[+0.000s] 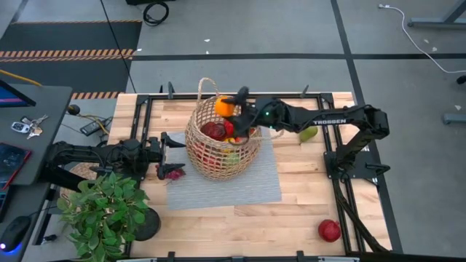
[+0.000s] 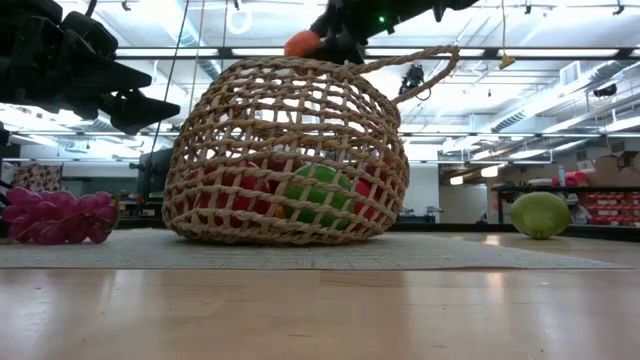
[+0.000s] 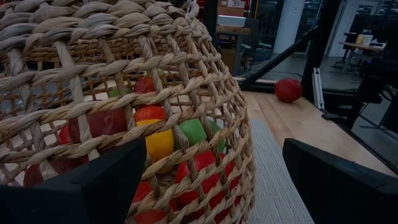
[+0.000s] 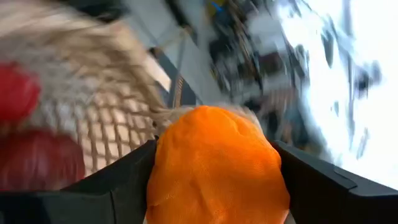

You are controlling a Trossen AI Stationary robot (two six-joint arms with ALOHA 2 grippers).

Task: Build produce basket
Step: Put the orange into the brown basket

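My right gripper should release the orange piece beside the red produce [image 1: 234,117] close to the inside of the far side of the tan woven basket.
The tan woven basket [image 1: 222,142] stands on a grey mat [image 1: 255,182], with red, yellow and green produce [image 3: 160,142] inside it. My right gripper [image 1: 228,108] reaches in from the table's right and is shut on an orange piece of produce [image 2: 302,43] above the basket's far rim, beside a loop handle [image 2: 420,62]. My left gripper [image 1: 173,142] stands open and level at the basket's left side, its fingers [image 3: 93,186] close to the wall; I see no touch. Purple grapes [image 1: 173,172] lie on the mat's left edge. My right gripper pinches the orange piece by its two opposite sides [image 4: 163,168] between its two fingers [image 4: 118,183]. The fingers come nearly level from the table's right, slanting a little down. The piece is lifted clear, above the basket's rim [image 2: 330,62].
A green pear [image 1: 309,134] lies on the wood to the right of the basket, under the right arm. A red apple [image 1: 329,231] lies near the front right corner. A potted plant [image 1: 105,211] stands at the front left, beside the left arm.
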